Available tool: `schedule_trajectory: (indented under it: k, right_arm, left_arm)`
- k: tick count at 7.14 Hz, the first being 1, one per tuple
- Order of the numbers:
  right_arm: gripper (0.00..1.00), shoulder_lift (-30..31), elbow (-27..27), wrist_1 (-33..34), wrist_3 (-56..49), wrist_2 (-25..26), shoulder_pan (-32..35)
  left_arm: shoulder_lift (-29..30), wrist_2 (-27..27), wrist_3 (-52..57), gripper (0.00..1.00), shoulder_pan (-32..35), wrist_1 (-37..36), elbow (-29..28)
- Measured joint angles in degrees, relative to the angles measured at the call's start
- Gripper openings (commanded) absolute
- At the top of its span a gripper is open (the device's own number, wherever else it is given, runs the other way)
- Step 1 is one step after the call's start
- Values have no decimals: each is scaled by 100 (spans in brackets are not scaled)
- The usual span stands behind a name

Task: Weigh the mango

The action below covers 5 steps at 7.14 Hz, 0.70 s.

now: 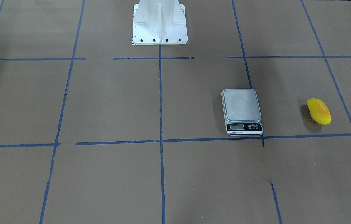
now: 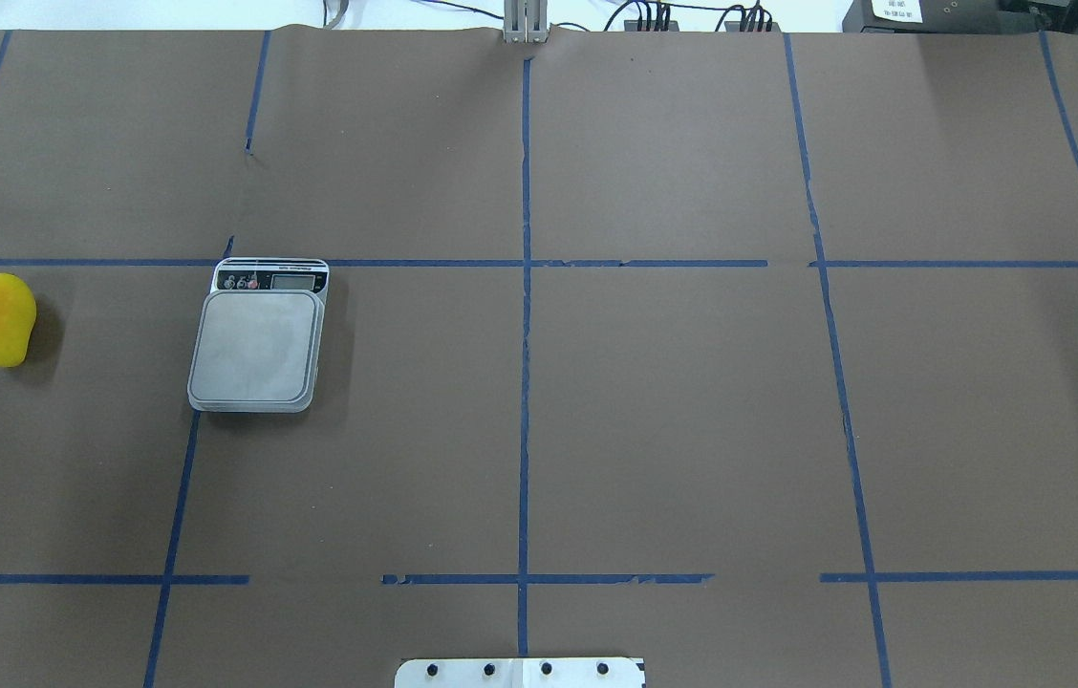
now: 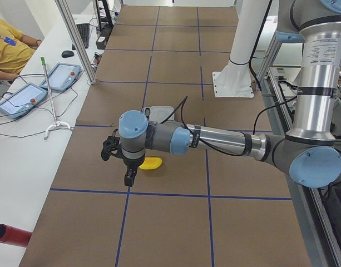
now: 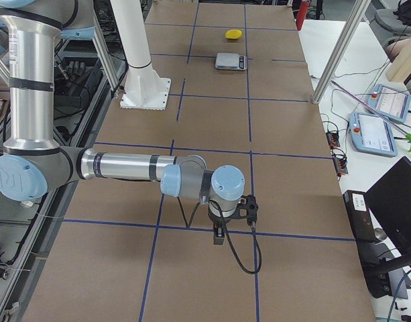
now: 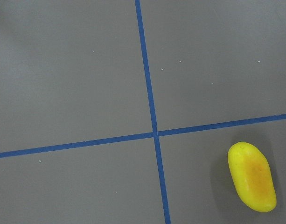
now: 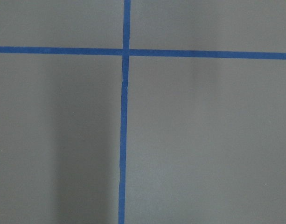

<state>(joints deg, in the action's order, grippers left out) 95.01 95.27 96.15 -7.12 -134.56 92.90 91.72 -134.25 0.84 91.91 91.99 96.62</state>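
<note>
Next, I move my left gripper to the mango's middle (image 1: 318,110) (image 5: 252,177) and close it there across its sides, so that the mango can be lifted to the scale.
The mango (image 1: 318,111) lies on the brown table, alone, to the side of the scale (image 1: 241,105); the scale's grey platform is bare. In the overhead view the mango (image 2: 1,319) is at the far left and the scale (image 2: 257,346) is to its right. My left gripper (image 3: 119,164) hangs above the table close to the mango (image 3: 151,163); I cannot tell whether it is open or shut. The left wrist view shows the mango (image 5: 252,176) at the lower right. My right gripper (image 4: 233,218) hovers far from the scale (image 4: 230,61); I cannot tell its state.
The white robot pedestal (image 1: 160,23) stands at the table's robot-side edge. Blue tape lines cross the table. On a side bench are teach pendants (image 3: 62,75), a metal post (image 3: 75,39) and a seated operator (image 3: 9,47).
</note>
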Motion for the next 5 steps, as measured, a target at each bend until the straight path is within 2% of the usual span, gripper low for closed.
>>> schedule_trajectory:
  k: [2, 5]
  right_arm:
    - [100, 0, 0, 0, 0, 0, 0]
    - [100, 0, 0, 0, 0, 0, 0]
  left_arm:
    - [-12, 18, -404, 100, -475, 28, -15]
    - [-18, 182, -2423, 100, -1776, 922, -45]
